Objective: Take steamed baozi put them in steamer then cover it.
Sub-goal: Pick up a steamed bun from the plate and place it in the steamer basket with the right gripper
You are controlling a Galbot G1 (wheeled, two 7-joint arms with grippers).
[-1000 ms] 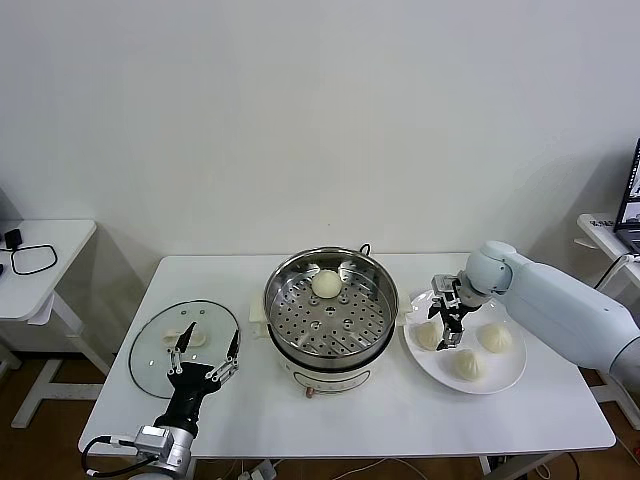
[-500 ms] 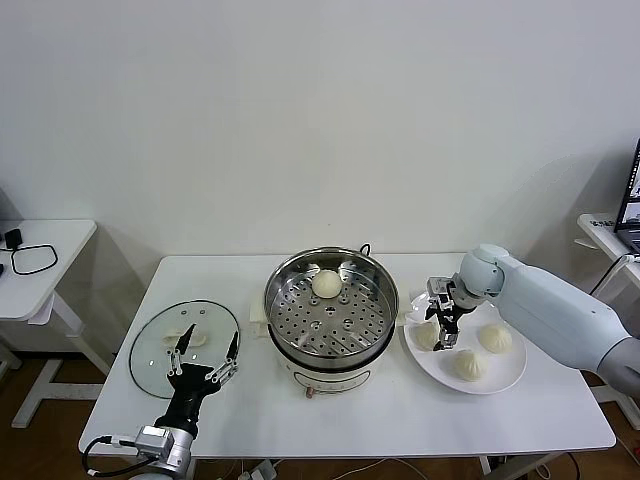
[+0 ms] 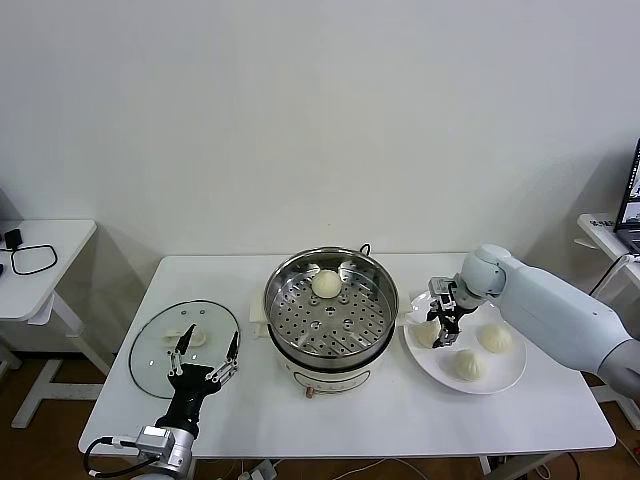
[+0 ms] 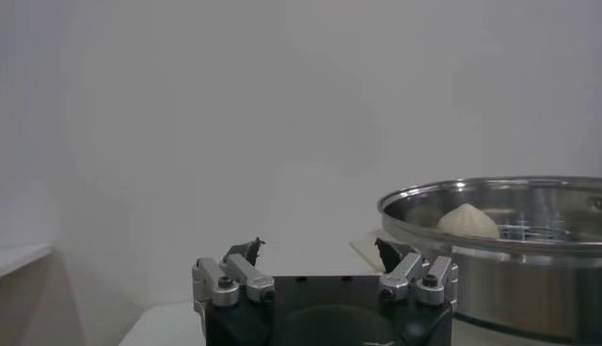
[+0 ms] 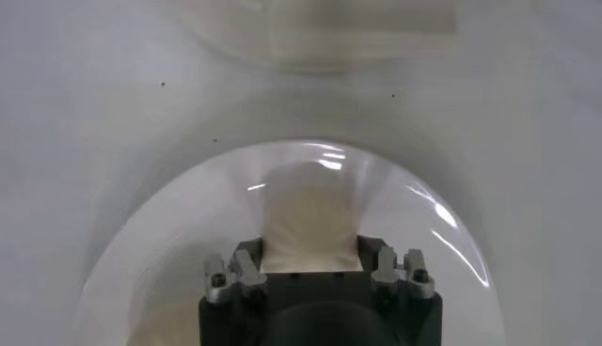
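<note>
My right gripper will release its baozi, still down on the white plate, on the steamer tray (image 3: pixel 299 313) next to the lone baozi, toward the side of the glass lid.
The steel steamer (image 3: pixel 318 305) stands mid-table with one baozi (image 3: pixel 326 283) on its perforated tray. It also shows in the left wrist view (image 4: pixel 499 235), with that bun (image 4: pixel 467 222) inside. Three baozi lie on the white plate (image 3: pixel 505 378) to the right. My right gripper (image 3: pixel 445 318) is down on the plate, shut on the bun nearest the steamer (image 3: pixel 428 334). In the right wrist view that bun (image 5: pixel 310 221) fills the gap between the fingers of the right gripper (image 5: pixel 310 256). My left gripper (image 3: pixel 205 352) is open and empty at the front left.
The clear glass lid (image 3: pixel 160 350) with a white handle lies flat at the table's left, just beyond my left gripper (image 4: pixel 320 252). The other two buns (image 3: pixel 494 337) (image 3: pixel 467 365) sit on the plate's far and near right. A side table (image 3: pixel 40 260) stands at the far left.
My right gripper has shifted slightly and lowered onto the plate's left bun, with its fingers now closed against it. The left arm has not moved.
</note>
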